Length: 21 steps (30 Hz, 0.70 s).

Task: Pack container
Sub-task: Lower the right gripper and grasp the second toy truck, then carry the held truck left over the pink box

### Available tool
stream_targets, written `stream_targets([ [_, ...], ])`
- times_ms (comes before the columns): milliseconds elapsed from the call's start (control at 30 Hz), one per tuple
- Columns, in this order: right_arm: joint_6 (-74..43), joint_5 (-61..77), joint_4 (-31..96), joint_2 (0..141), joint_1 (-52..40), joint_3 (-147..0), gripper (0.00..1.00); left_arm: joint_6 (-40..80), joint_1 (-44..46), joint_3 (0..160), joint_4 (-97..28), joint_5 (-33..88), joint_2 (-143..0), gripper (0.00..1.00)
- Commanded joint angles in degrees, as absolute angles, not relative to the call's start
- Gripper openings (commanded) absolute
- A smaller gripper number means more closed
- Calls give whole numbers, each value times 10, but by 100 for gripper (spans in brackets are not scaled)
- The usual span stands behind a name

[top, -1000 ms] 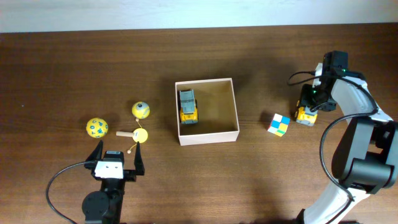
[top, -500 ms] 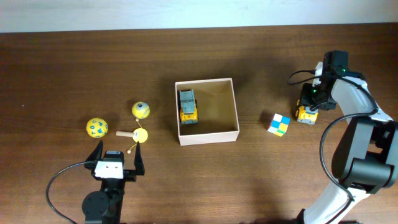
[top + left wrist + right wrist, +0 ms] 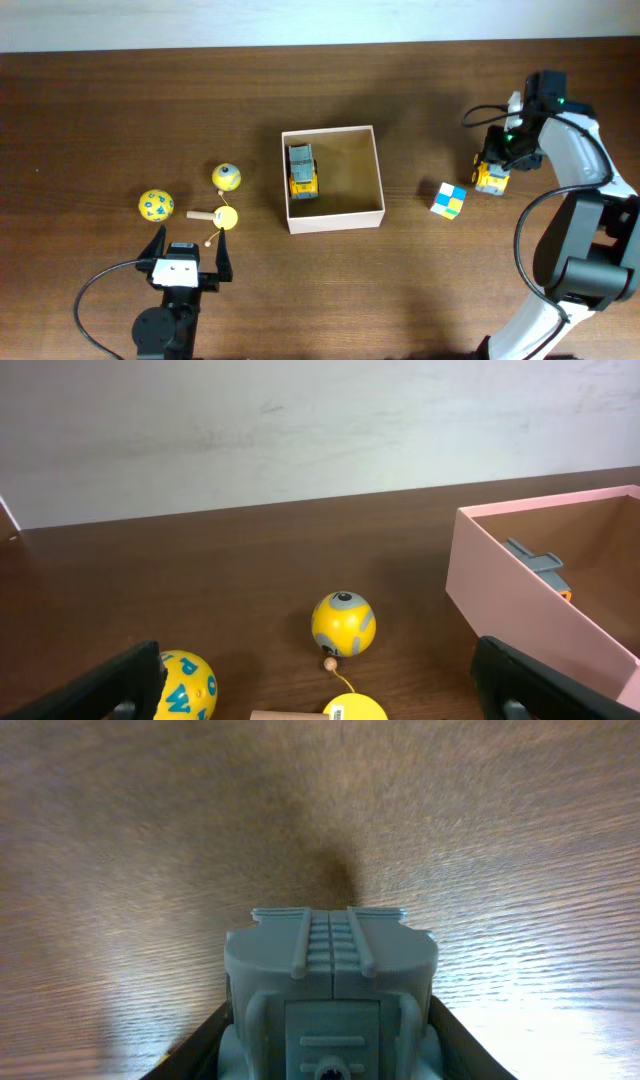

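Note:
The toy truck in my right gripper should be let go on the container's bare tan bottom (image 3: 347,173), next to the other toy truck.
The container (image 3: 335,221), a white square box with a tan inside, stands mid-table and holds a yellow and grey toy truck (image 3: 303,170). Its wall also shows at the right of the left wrist view (image 3: 530,630). My right gripper (image 3: 495,168) is at the far right, shut on a second yellow and grey toy truck (image 3: 490,179). That truck's grey body fills the space between the fingers in the right wrist view (image 3: 330,990). My left gripper (image 3: 187,262) is open and empty at the front left, just in front of the small toys.
A yellow ball with blue letters (image 3: 155,205), a yellow and grey ball (image 3: 227,177) and a wooden stick with a yellow disc (image 3: 218,215) lie left of the container. A colour cube (image 3: 448,199) lies between the container and my right gripper.
My right gripper has shifted slightly toward the far edge with the toy truck in it. The left arm and the other toys have not moved.

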<state>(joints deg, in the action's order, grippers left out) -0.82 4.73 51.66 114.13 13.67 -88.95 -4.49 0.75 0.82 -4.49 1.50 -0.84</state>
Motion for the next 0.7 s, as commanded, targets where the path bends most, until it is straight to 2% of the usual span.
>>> stream_targets([
  [0, -1, 69, 535, 1141, 135, -931, 37, -48, 10, 5, -46, 13, -3, 99],
  [300, 40, 162, 611, 1140, 105, -1030, 37, -48, 10, 5, -46, 13, -3, 99],
  [667, 58, 234, 663, 1138, -34, -1149, 37, -48, 10, 5, -46, 13, -3, 99],
])
